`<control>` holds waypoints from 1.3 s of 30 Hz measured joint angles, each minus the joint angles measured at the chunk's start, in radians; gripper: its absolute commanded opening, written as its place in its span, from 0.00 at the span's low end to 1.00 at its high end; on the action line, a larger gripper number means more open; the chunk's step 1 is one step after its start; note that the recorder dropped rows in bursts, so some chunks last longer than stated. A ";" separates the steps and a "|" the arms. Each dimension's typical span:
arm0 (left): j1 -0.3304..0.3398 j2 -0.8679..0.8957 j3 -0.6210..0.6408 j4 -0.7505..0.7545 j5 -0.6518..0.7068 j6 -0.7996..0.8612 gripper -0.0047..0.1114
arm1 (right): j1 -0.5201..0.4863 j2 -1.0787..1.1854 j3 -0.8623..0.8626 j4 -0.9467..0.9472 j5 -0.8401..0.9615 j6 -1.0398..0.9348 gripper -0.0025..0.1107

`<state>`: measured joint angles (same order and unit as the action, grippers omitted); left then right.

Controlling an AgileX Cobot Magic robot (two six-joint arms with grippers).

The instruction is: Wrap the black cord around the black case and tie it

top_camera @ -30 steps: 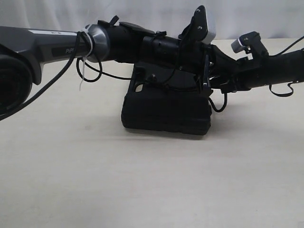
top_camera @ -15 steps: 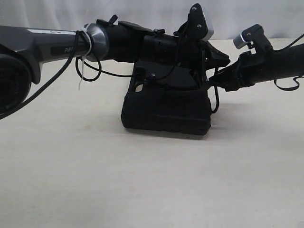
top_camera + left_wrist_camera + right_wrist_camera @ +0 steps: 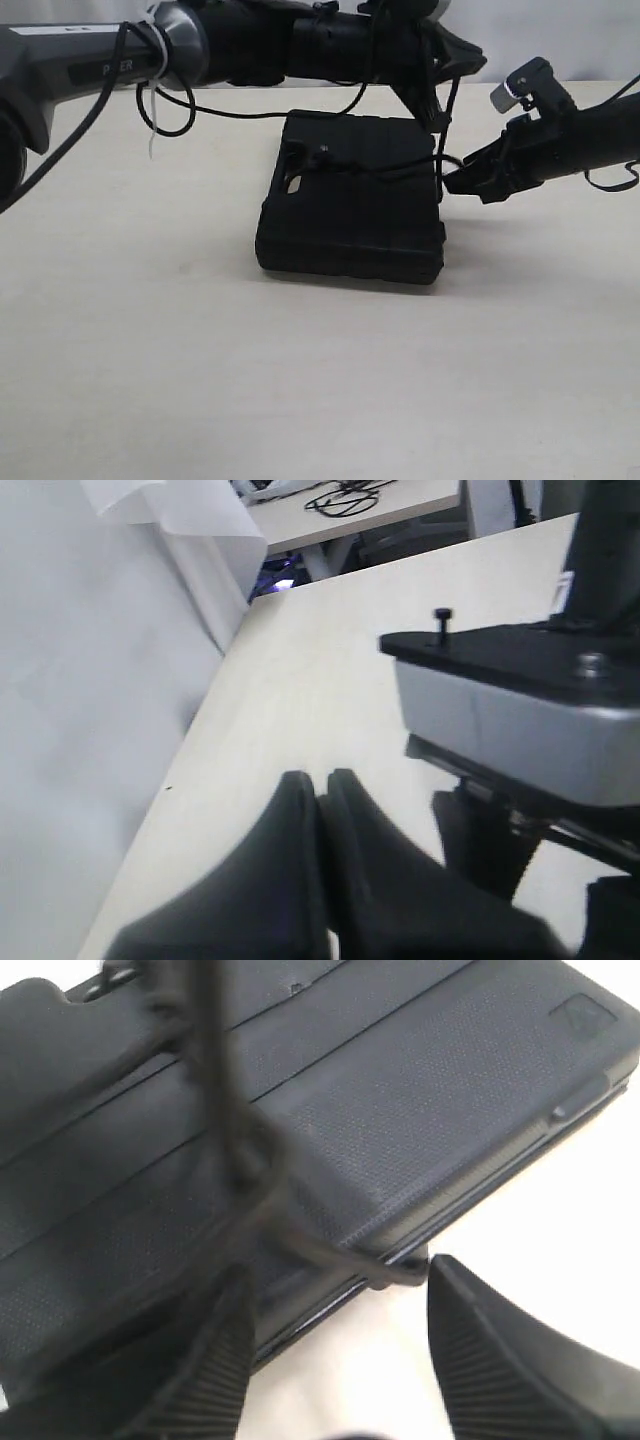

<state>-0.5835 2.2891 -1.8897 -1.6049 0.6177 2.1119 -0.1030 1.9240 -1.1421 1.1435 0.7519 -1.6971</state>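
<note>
The black cord's loop dangles loose beyond the black case's edge, so the robot's right gripper will grab the cord (image 3: 447,118) below the left gripper and pull it away.
The black case (image 3: 340,225) lies flat mid-table, its handle cutout on the left. The black cord (image 3: 400,168) crosses its lid, drops over the right edge, then climbs taut to my left gripper (image 3: 462,60). That gripper hangs above the case's far right corner, jaws pressed together (image 3: 320,788), apparently pinching the cord deeper in. My right gripper (image 3: 455,182) is open beside the case's right edge. In the right wrist view the cord (image 3: 225,1130) runs over the case (image 3: 420,1090) and hooks round its rim between the spread fingers (image 3: 340,1280), touching neither clearly.
Glossy cables with a white zip tie (image 3: 153,120) loop off the left arm. A grey camera block (image 3: 505,95) sits on the right wrist. Bare table (image 3: 300,380) stretches in front; a white backdrop (image 3: 90,680) borders the far edge.
My left arm has risen, lifting its gripper and drawing the cord up. The right gripper has opened, let go of the cord and stayed to the right of the case.
</note>
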 measured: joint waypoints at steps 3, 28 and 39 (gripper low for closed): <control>0.002 -0.010 -0.001 -0.001 -0.050 0.000 0.04 | 0.000 0.000 0.000 -0.005 -0.024 0.022 0.46; 0.002 -0.043 -0.114 0.022 -0.057 0.000 0.04 | 0.000 0.000 0.000 -0.023 -0.096 0.116 0.46; 0.002 -0.086 -0.114 0.030 -0.057 -0.014 0.04 | -0.039 -0.098 0.000 0.033 -0.024 0.195 0.45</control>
<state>-0.5814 2.2035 -2.0038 -1.5751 0.5608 2.0976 -0.1420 1.8256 -1.1421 1.1765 0.7277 -1.5025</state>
